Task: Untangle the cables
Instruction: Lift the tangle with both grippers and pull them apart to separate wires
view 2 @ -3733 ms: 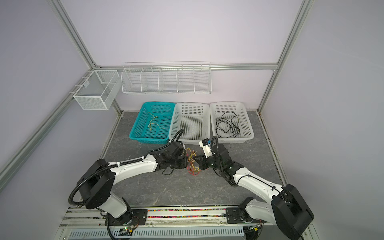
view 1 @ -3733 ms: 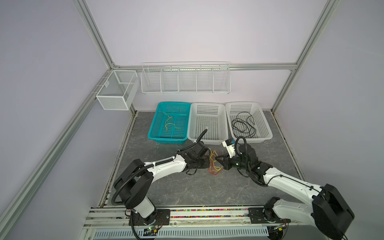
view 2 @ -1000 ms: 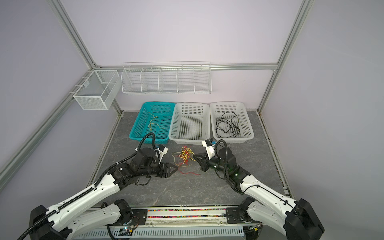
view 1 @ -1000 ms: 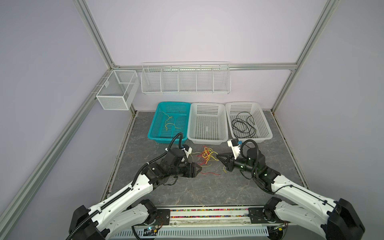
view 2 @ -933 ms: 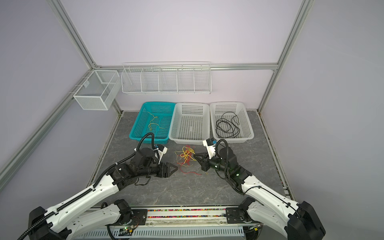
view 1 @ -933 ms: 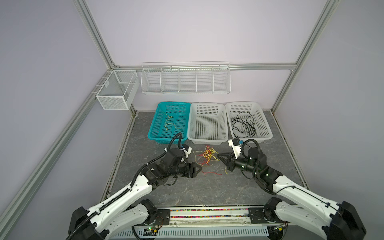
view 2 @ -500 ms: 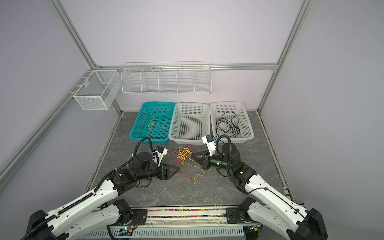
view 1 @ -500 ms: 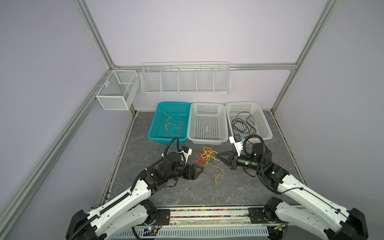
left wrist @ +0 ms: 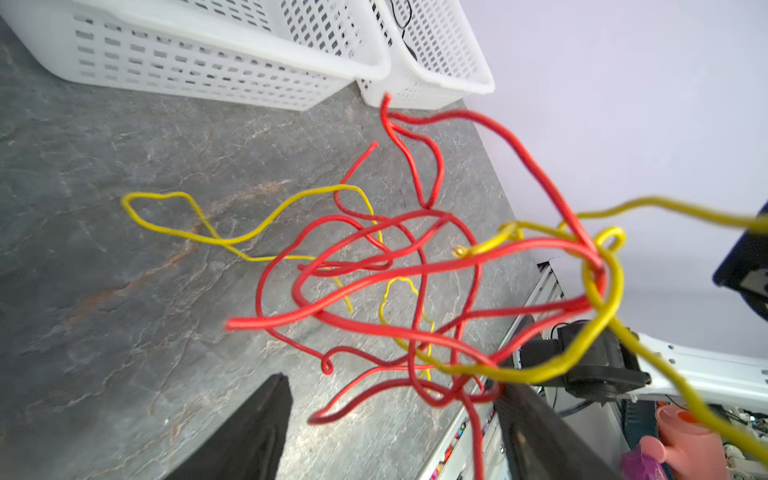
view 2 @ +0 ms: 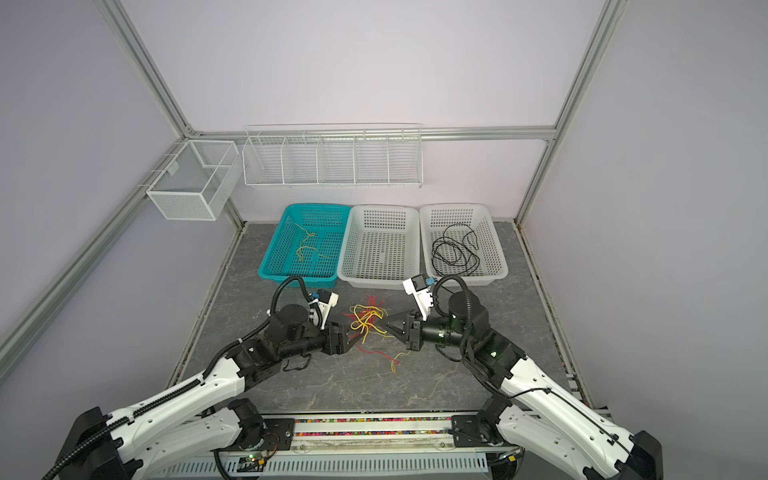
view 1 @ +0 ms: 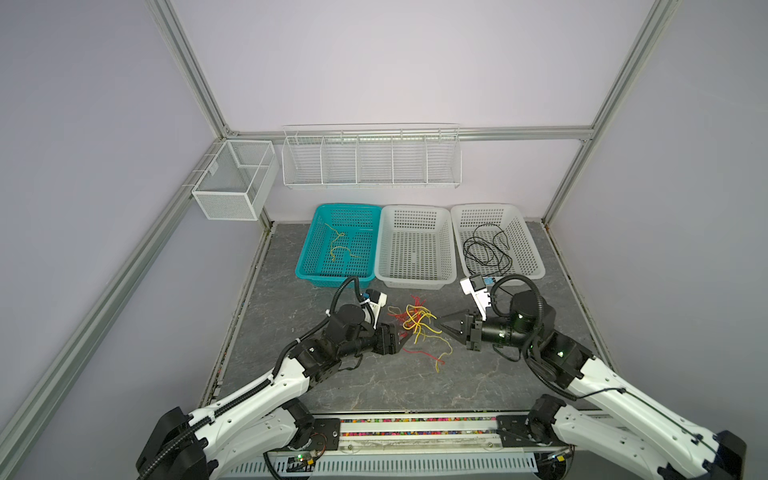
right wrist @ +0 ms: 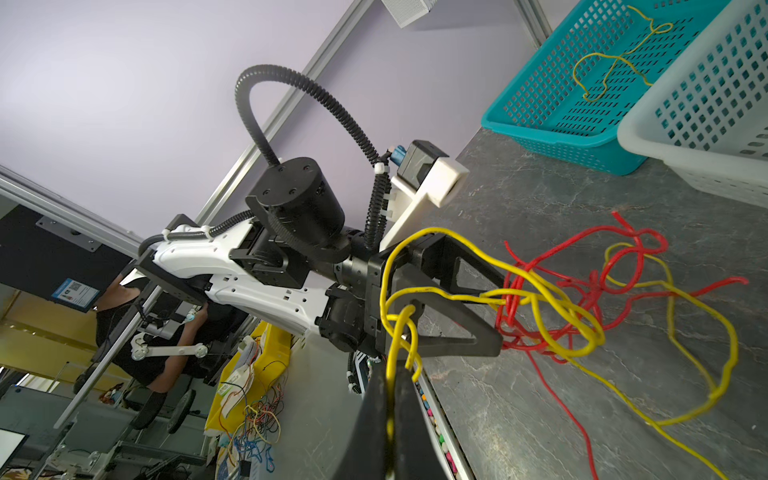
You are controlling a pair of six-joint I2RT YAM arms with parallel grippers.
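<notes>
My left gripper is open at a heap of crossed red and yellow cable loops, so it should back off and take the red cable's tail hanging [view 1: 422,352] below the knot.
The cables [view 1: 415,324] are a knot of red and yellow wires hanging between my two grippers in both top views, with loose ends trailing onto the table [view 1: 374,386]. My right gripper [right wrist: 390,372] is shut on a yellow cable [right wrist: 540,307] and holds the knot [view 2: 368,320] up. My left gripper [left wrist: 390,415] stands open, and red loops [left wrist: 374,291] reach between its fingers [left wrist: 257,428] without being pinched. In the top views the left gripper [view 1: 405,336] faces the right gripper [view 1: 441,322] across the knot. A black cable [view 1: 486,249] lies in the right white basket.
Three baskets stand in a row behind the grippers: a teal one [view 1: 332,279] holding a yellow cable [view 1: 340,249], a bare white one [view 1: 411,282] and the right white one [view 1: 536,266]. Wire racks [view 1: 372,158] hang on the back wall.
My right gripper has risen and pulled back to the right with the yellow cable, lifting the knot. My left gripper has opened wider and moved slightly to the right, toward the knot.
</notes>
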